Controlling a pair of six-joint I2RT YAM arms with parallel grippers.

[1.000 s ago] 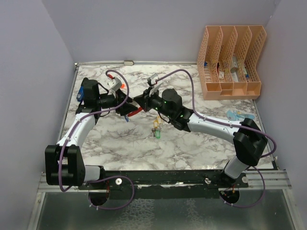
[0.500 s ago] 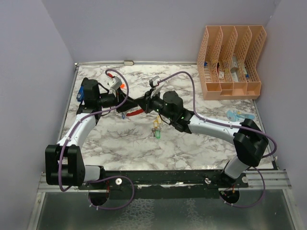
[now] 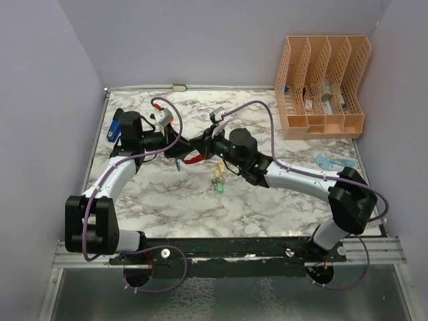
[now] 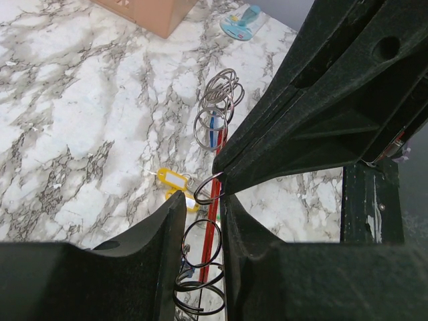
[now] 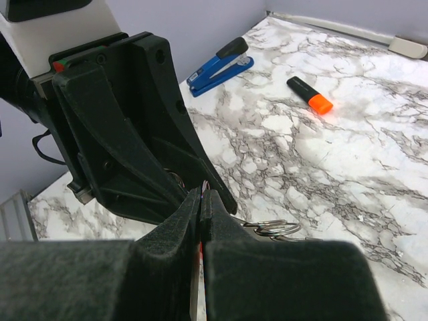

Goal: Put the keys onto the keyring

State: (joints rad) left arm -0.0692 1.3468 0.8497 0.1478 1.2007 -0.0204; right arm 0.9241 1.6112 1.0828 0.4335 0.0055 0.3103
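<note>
The left gripper needs to release the keyring on the marble (image 3: 172,177) between the left arm and the yellow and green keys.
The keyring (image 3: 194,159) hangs over the table's middle, its red bar (image 4: 214,214) running between my left fingers. My right gripper (image 3: 198,144) is shut on it, a red sliver showing between its pads (image 5: 201,195). My left gripper (image 3: 175,151) meets it from the left. Its jaws (image 4: 202,200) stand narrow, closed on dark split rings (image 4: 200,244) with a blue key (image 3: 177,166) dangling below. More silver rings (image 4: 217,107) hang on the bar beyond. Two yellow keys and a green one lie on the marble (image 4: 172,180).
An orange file organiser (image 3: 321,87) stands at the back right, with a light blue item (image 3: 331,160) in front of it. A blue stapler (image 5: 219,67) and an orange marker (image 5: 309,94) lie at the back left. Purple cables loop over both arms.
My left jaws have closed down from wide to narrow around the rings. The left wrist shifted slightly right and the blue key swung with it. The right gripper stayed shut.
</note>
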